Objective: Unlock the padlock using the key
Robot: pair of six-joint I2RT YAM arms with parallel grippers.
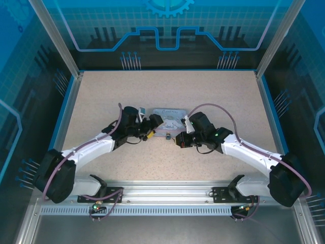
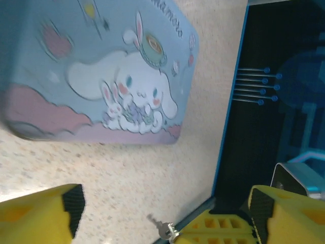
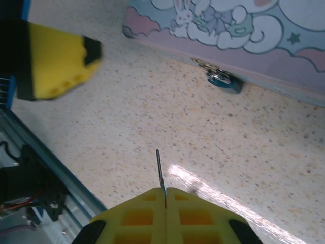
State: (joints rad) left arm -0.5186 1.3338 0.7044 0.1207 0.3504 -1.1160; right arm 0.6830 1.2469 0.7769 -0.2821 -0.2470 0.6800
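Observation:
The key's thin blade slants from my right fingers; next my left gripper takes the key [image 2: 164, 228] and lifts it clear of the padlock first.
The padlock [image 3: 223, 81], tiny with a blue body, lies on the table against the front edge of the cartoon-print tin [image 3: 238, 30]; from above, the padlock [image 1: 168, 135] sits between the two grippers. My right gripper [image 3: 165, 190] is shut on the key [image 3: 159, 168], whose thin blade sticks out toward the table, short of the padlock. In the left wrist view the key [image 2: 161, 227] pokes from the right gripper's yellow fingers [image 2: 223, 226]. My left gripper [image 2: 166, 203] stands open with nothing between its fingers, just left of the padlock, below the tin [image 2: 101, 71].
The tin [image 1: 167, 116] lies flat in the middle of the speckled table [image 1: 101, 96]. A blue rim [image 2: 228, 127] borders the table, and an aluminium rail [image 1: 162, 190] runs along the near edge by the arm bases.

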